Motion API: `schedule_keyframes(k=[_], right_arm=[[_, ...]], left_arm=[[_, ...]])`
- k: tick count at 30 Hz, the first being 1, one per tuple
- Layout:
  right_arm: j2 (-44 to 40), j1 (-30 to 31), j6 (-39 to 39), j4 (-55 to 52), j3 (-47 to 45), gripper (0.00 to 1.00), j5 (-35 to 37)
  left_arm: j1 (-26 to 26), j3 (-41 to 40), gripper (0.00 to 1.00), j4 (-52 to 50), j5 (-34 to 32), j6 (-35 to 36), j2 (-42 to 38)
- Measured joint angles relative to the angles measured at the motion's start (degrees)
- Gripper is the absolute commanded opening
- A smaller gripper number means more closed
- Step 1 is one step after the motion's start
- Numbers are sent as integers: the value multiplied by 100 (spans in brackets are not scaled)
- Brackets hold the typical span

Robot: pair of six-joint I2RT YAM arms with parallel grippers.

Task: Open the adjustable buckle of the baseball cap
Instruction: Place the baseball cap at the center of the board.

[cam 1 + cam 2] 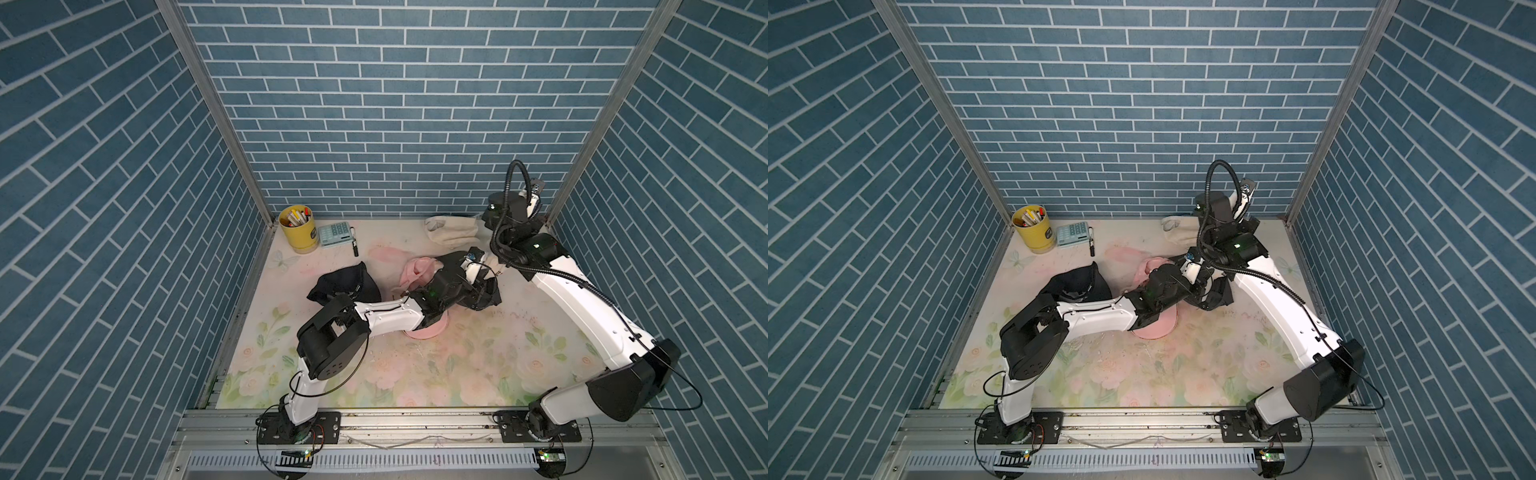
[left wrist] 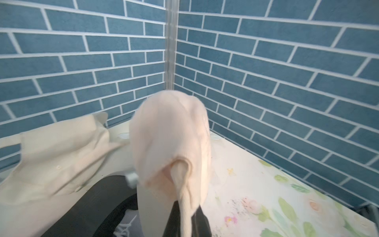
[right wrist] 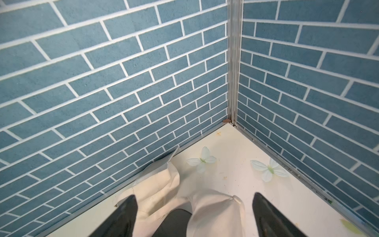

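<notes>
Next, my left gripper releases the baseball cap and leaves it on the bare table (image 1: 533,289) (image 2: 223,191), in the space between the dark cap and the side.
The pink baseball cap (image 1: 415,270) (image 1: 1150,270) lies mid-table in both top views, largely covered by my left wrist. In the left wrist view a cream cap's pale fabric (image 2: 170,133) stands lifted, and its brim, seen edge-on (image 2: 184,197), runs down between the dark fingers of my left gripper (image 2: 187,223), which is shut on it. A small grey piece (image 2: 131,177) at the fabric's edge is too blurred to identify as the buckle. My right gripper (image 3: 194,217) hangs open just behind, its fingers (image 3: 123,215) wide on either side of the pale fabric (image 3: 215,207) without touching it.
A black cap (image 1: 345,282) lies left of the pink one, and another dark cap (image 1: 482,299) sits under the grippers. Another cream cap (image 1: 451,230) rests at the back right wall. A yellow pen cup (image 1: 297,228), calculator (image 1: 336,235) and marker (image 1: 354,243) stand back left.
</notes>
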Motion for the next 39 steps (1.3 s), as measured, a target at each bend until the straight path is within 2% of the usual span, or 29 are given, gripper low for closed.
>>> schedule_keyframes(k=[8, 12, 17, 21, 26, 39], right_arm=[[-876, -1134, -1043, -52, -201, 93, -1412], [-1003, -1458, -1325, -398, -50, 94, -1665], [-1427, -1720, -1475, -710, -216, 94, -1888], [-1755, -1805, -1519, -905, -275, 94, -2061], [-1845, -1825, -1532, -1143, -343, 94, -2284], [-1875, -1825, -1438, -1460, -715, 94, -2763]], left_arm=[[243, 1215, 0, -225, 1370, -914, 350], [348, 2120, 0, -105, 1899, -1672, 1040], [420, 3362, 0, 313, 2201, -2970, 2258], [431, 3679, 0, 1038, 2107, -4070, 3034], [385, 3676, 0, 1381, 1770, -4887, 3534], [-122, 3436, 0, 1843, 999, -5965, 3665]])
